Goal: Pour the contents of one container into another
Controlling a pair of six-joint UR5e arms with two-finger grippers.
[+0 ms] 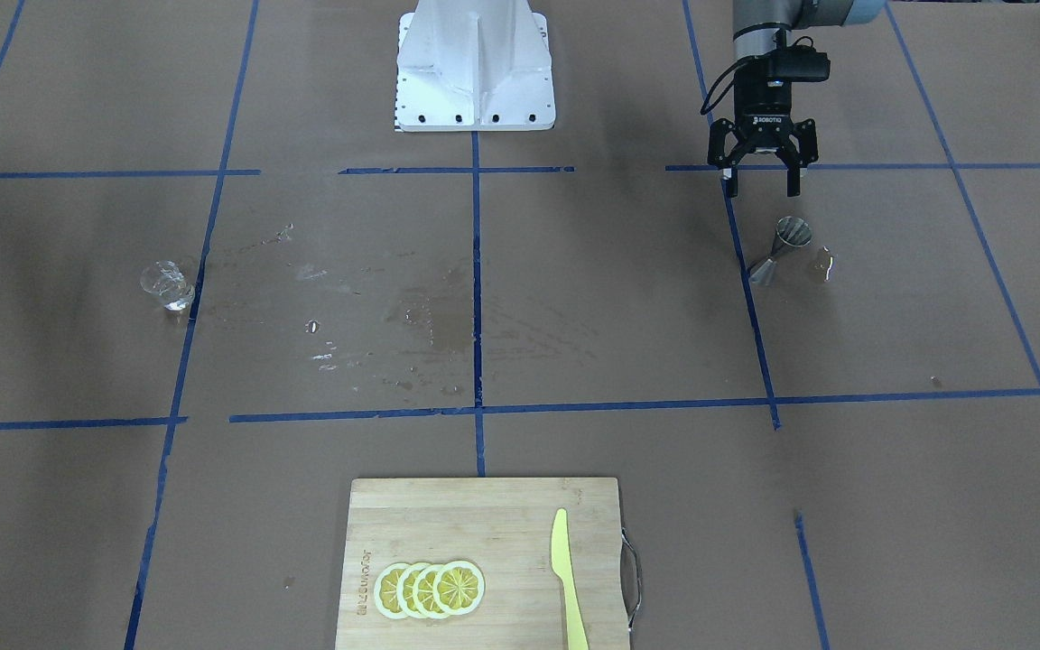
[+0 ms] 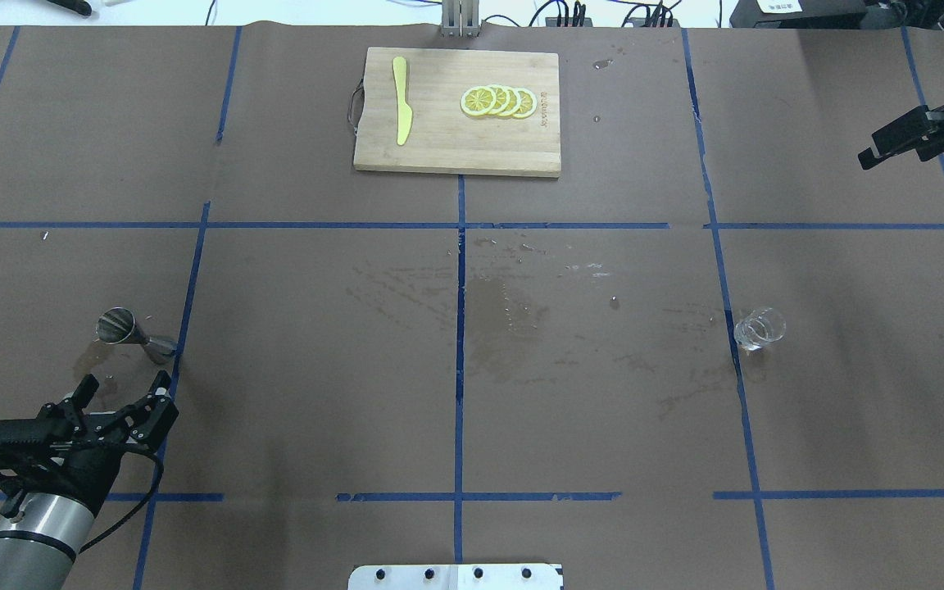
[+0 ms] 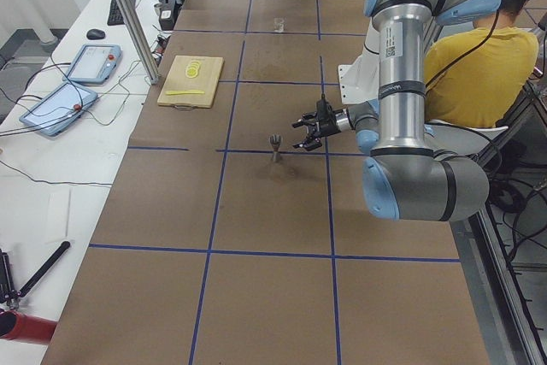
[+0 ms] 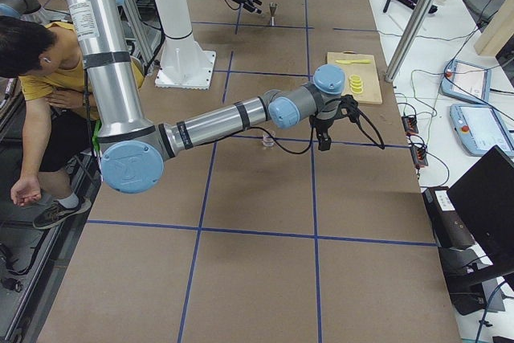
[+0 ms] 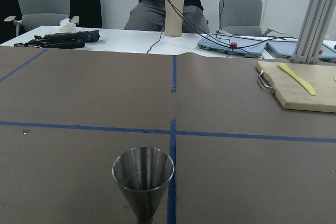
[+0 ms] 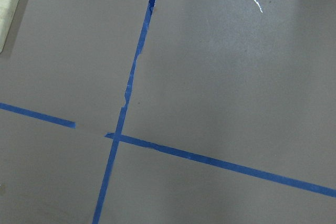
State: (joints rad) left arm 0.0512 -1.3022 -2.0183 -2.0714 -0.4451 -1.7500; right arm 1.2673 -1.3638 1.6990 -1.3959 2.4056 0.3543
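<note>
I will close my left gripper on the narrow middle [image 1: 775,258] [image 5: 145,219] of the steel jigger, just below its wide upper cup.
A steel jigger [image 2: 129,333] stands upright on the brown table beside a blue tape line. It also shows as the jigger [image 1: 782,247] in the front view and fills the bottom centre of the left wrist view as the jigger [image 5: 143,178]. My left gripper [image 2: 126,383] hangs open just short of it on the robot's side, not touching; from the front the left gripper [image 1: 762,188] has nothing between its fingers. A small clear glass [image 2: 759,328] stands far off on the other side, the same glass [image 1: 168,285] in the front view. My right gripper [image 2: 890,154] hovers open and empty beyond the glass, near the table's far right.
A wooden cutting board [image 2: 439,152] at the far middle carries lemon slices [image 2: 498,101] and a yellow knife [image 2: 401,111]. Wet smears [image 2: 505,303] mark the table's centre. The white robot base [image 1: 475,68] sits at the near edge. A person sits behind the robot.
</note>
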